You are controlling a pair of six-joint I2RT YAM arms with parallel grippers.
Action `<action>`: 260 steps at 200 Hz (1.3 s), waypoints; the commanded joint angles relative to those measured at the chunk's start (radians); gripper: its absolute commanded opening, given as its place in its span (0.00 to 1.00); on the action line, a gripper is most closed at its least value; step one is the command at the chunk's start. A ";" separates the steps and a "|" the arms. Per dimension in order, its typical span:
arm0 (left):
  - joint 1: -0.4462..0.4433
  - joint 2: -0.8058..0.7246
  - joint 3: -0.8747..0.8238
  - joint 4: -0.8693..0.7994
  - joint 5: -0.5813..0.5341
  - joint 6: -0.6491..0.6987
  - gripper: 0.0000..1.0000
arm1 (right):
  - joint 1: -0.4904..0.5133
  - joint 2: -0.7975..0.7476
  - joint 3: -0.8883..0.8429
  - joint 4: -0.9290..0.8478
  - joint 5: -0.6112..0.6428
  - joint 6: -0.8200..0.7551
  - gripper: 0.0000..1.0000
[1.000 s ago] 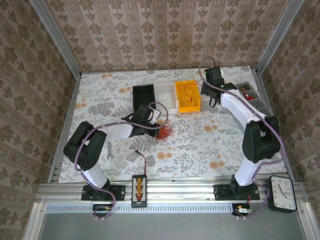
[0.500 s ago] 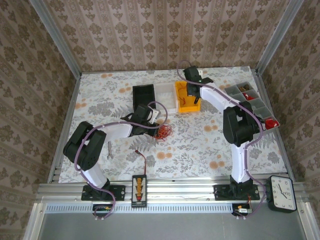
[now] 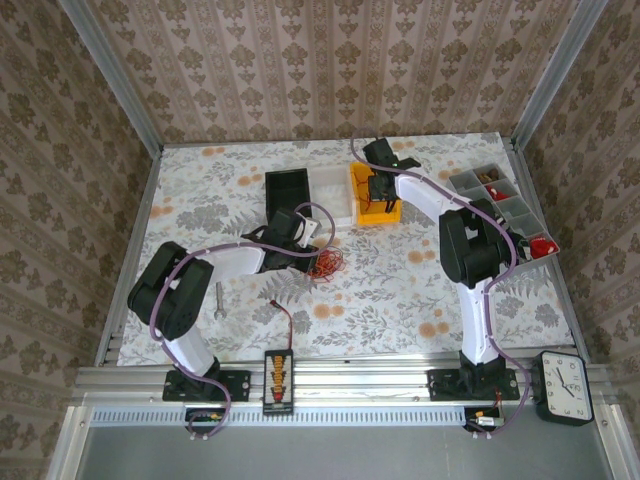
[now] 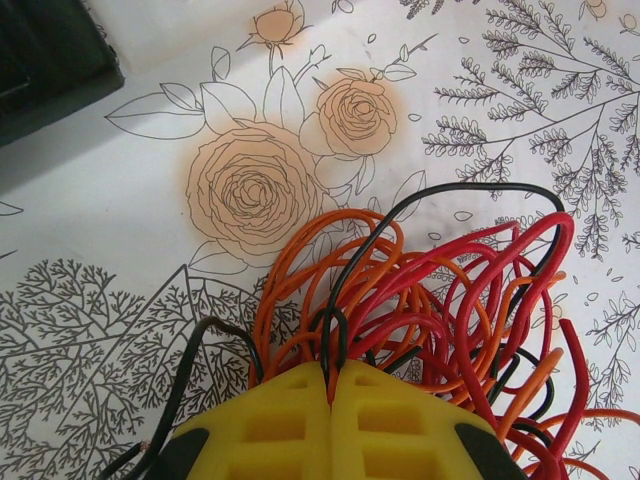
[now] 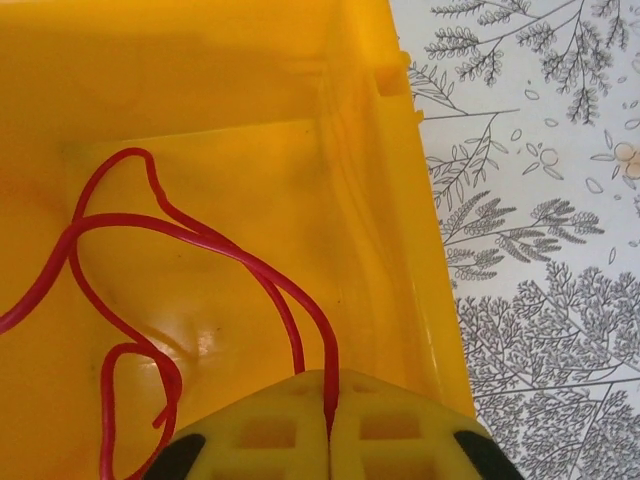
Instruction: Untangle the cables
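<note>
Red loops lie across the orange and black wires, so my left gripper needs to take a new grip and hold the black wires [image 4: 352, 262] while my right gripper pulls out the red loops.
The cables [image 4: 430, 300] are a curly tangle of thin red, orange and black wires on the floral tabletop, also seen as a small clump of cables [image 3: 326, 265] in the top view. My left gripper [image 4: 331, 385] is shut on strands at the tangle's near edge, and the left gripper [image 3: 308, 256] sits just left of it. A single red wire [image 5: 180, 240] lies looped inside the yellow bin [image 5: 395, 200]. My right gripper [image 5: 330, 400] is shut on one end of that wire, over the yellow bin [image 3: 358, 185], where the right gripper [image 3: 381, 192] hangs.
A black bin [image 3: 288, 188] and a clear white bin [image 3: 330, 182] stand left of the yellow one. A grey parts tray [image 3: 492, 190] sits at the right edge. A plug lead [image 3: 288, 325] and connector strip [image 3: 278, 378] lie at the front, a wrench [image 3: 218, 298] at the left.
The right arm swung left from the table's back right until its gripper hung over the yellow bin, then shifted slightly. The left arm and the tangle have stayed put.
</note>
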 commanded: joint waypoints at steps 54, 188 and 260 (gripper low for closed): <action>0.001 0.016 0.031 -0.044 0.006 0.013 0.00 | 0.000 -0.155 -0.028 0.002 -0.034 0.053 0.54; -0.010 -0.074 0.009 -0.011 0.059 0.029 0.56 | 0.220 -0.442 -0.650 0.265 -0.567 -0.111 0.41; 0.004 -0.105 -0.015 -0.045 0.074 0.039 0.56 | 0.221 -0.372 -0.618 0.231 -0.610 -0.146 0.26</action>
